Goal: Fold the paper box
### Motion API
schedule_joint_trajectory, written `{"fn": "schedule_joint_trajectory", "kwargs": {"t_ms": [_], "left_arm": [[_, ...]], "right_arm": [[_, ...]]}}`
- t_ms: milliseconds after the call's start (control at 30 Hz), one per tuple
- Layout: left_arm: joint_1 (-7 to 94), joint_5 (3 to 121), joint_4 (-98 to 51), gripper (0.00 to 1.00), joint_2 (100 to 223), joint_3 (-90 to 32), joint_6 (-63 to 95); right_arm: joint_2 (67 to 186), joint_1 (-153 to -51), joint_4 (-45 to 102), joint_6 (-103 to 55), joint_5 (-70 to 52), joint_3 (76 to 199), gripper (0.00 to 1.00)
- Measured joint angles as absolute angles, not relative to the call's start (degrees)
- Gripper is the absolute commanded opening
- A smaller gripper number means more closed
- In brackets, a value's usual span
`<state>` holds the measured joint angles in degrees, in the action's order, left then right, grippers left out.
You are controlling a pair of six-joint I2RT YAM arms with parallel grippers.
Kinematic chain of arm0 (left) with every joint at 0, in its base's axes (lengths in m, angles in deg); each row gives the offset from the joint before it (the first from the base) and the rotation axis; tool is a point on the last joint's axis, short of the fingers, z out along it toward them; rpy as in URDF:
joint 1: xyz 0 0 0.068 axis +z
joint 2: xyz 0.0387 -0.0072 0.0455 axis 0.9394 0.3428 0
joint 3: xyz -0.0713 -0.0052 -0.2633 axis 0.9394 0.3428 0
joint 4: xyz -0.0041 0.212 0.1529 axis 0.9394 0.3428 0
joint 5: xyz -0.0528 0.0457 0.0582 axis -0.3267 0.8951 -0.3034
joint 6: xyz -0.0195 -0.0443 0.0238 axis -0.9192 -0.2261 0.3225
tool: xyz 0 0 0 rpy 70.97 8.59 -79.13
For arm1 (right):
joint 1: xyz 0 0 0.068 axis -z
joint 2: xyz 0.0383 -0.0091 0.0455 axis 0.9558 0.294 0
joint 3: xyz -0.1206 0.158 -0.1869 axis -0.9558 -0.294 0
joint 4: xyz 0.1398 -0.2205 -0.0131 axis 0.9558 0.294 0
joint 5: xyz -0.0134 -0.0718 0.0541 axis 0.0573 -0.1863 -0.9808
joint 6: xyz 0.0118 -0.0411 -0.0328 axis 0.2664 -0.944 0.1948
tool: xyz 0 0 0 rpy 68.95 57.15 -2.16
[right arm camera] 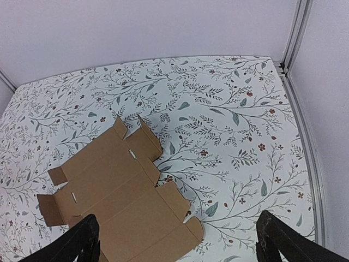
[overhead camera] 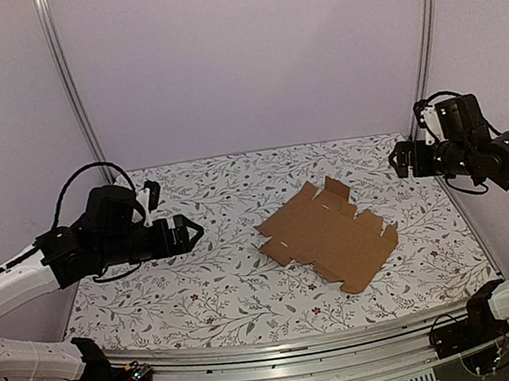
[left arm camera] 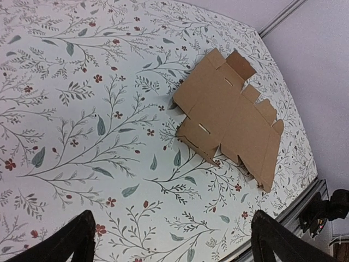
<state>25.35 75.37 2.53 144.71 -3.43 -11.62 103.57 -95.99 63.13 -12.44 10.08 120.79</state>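
My left gripper will next move to the paper box's small flap nearest it, beside the paper box's slit, and close on that flap's near corner (overhead camera: 284, 263) (left arm camera: 212, 162).
The paper box (overhead camera: 329, 235) is a flat, unfolded brown cardboard sheet with notched flaps, lying right of the table's centre. It also shows in the left wrist view (left arm camera: 229, 114) and in the right wrist view (right arm camera: 117, 191). My left gripper (overhead camera: 184, 232) hovers open at the left, fingers pointing toward the sheet, a clear gap away from it. My right gripper (overhead camera: 402, 158) hangs open above the table's far right corner, apart from the sheet. Both wrist views show wide-spread black fingers (left arm camera: 73, 240) (right arm camera: 283, 240) with nothing between them.
The table carries a white floral-patterned cloth (overhead camera: 229, 279). Lilac walls and metal posts (overhead camera: 69, 84) enclose the back and sides. A metal rail (overhead camera: 286, 347) runs along the near edge, with both arm bases mounted there.
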Motion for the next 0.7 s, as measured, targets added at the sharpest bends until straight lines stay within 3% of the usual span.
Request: {"fn": "schedule_joint_trajectory", "kwargs": {"t_ms": [267, 700], "left_arm": [[19.8, 72.0, -2.0, 0.93, 148.9, 2.2, -23.2], [17.2, 65.7, -25.9, 0.86, 168.5, 6.6, -46.0]], "right_arm": [[103.2, -96.0, 63.9, -14.8, 8.5, 120.8, 0.99], [104.9, -96.3, 64.2, -15.3, 7.9, 120.8, 0.99]]}}
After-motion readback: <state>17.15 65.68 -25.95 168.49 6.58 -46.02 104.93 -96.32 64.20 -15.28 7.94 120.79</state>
